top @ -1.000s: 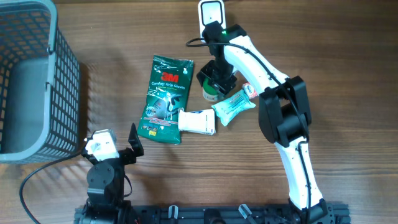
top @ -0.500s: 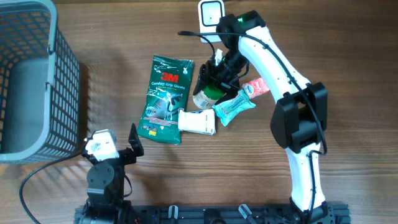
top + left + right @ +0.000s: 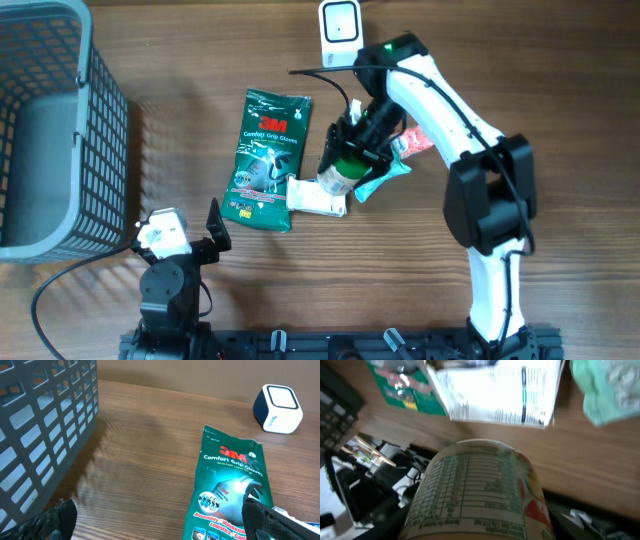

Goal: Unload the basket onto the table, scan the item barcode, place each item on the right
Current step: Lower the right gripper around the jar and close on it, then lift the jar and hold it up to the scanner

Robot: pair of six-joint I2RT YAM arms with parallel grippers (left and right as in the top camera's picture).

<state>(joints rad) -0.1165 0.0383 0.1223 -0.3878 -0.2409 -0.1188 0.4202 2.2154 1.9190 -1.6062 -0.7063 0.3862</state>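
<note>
My right gripper will put the round container down on the bare table (image 3: 628,140) well past the small red box, opposite the basket.
My right gripper (image 3: 352,148) is shut on a round container (image 3: 338,172) with a green band and a printed label, and holds it tilted above the table near the white packet (image 3: 317,195). In the right wrist view the container (image 3: 480,495) fills the space between the jaws, its nutrition table facing the camera. The white and dark blue scanner (image 3: 340,22) stands at the table's far edge and also shows in the left wrist view (image 3: 277,409). My left gripper (image 3: 190,240) rests open near the front edge, nothing between its fingers (image 3: 162,527).
A green 3M gloves pack (image 3: 266,158) lies left of the held container, with a teal packet (image 3: 378,170) and a red-ended wrapper (image 3: 412,142) to its right. A grey plastic basket (image 3: 50,130) takes up the left side.
The right gripper has lifted the container off the table, tipped it and carried it toward the front, over the white packet. The left arm has not moved.
</note>
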